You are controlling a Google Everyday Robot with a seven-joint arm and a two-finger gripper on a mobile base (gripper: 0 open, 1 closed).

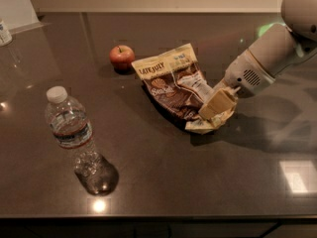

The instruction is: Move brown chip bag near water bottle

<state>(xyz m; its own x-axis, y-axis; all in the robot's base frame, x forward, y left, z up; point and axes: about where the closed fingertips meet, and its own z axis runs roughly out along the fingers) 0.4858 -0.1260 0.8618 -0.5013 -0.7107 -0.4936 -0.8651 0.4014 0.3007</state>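
My gripper is holding the brown chip bag. It will let go of the bag on the countertop (138,113) beside the water bottle, in front of the apple.
The brown chip bag (173,86) with its cream-yellow top band lies tilted on the dark countertop, right of centre. My gripper (216,108) comes in from the right and is shut on the bag's lower right end, which is crumpled around the fingers. The water bottle (74,135) with a white cap stands at the left front, well apart from the bag.
A red apple (122,57) sits just left of the bag's top band. A white container (4,32) stands at the far left edge. The counter's front edge (158,217) runs along the bottom. My arm (277,48) spans the upper right.
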